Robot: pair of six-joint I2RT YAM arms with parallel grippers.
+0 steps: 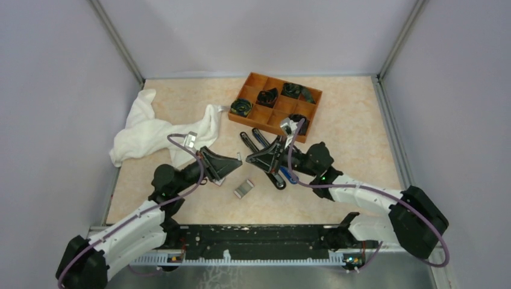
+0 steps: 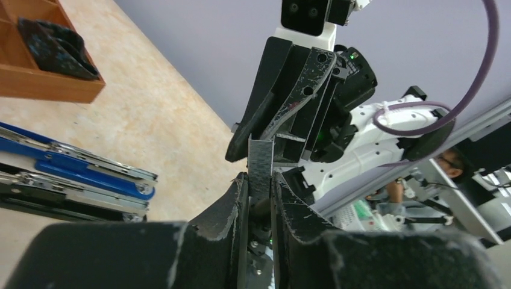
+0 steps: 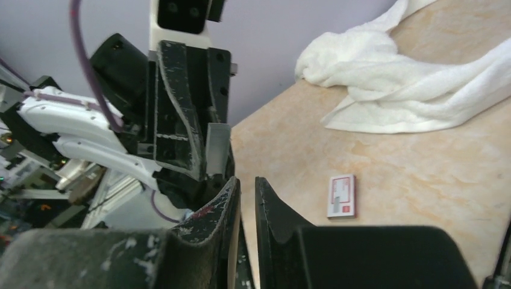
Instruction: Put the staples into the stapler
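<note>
The blue stapler lies beside the robot's right gripper while the left gripper holds the staples, so the right gripper needs to open and take the staples' loose end [image 2: 260, 153].
My left gripper [image 2: 259, 180] is shut on the staples [image 2: 260, 164], a grey strip standing up between its fingertips. In the top view it [image 1: 235, 161] hovers tip to tip with my right gripper [image 1: 253, 158], just left of the black stapler [image 1: 258, 139], which lies hinged open on the table. My right gripper [image 3: 246, 180] has only a narrow gap between its jaws, and nothing shows in it. The held staples [image 3: 217, 147] show opposite it. The white carton with the red label [image 1: 243, 188] lies on the table below both grippers and also shows in the right wrist view [image 3: 342, 195].
A blue-and-black stapler [image 2: 78, 171] lies open beside the black one, under the right arm [image 1: 289, 176]. An orange compartment tray [image 1: 313, 114] holding dark folded cloths stands at the back. A white towel [image 1: 150, 129] lies crumpled at the back left.
</note>
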